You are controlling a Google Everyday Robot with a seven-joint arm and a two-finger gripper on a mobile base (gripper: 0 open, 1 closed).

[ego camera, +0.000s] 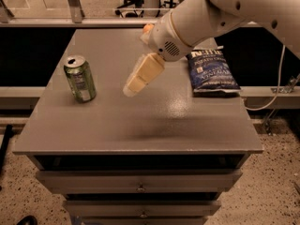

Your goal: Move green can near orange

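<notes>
My gripper should next move over to the green can and then take hold of it around the can's middle (81, 78), below its silver top.
The green can (80, 78) stands upright on the left part of the grey table (140, 125), silver top and pull-tab up. The orange (148, 28) is at the far edge of the table, mostly hidden behind my arm; only a sliver shows. My gripper (131, 87) hangs above the middle of the table, pointing down and to the left. It is to the right of the can, about a can's height away from it, and it holds nothing that I can see.
A dark blue chip bag (211, 71) lies flat on the right side of the table. The table is a cabinet with drawers (140, 187) below its front edge. A rail and glass partition run behind it; a cable hangs at the right.
</notes>
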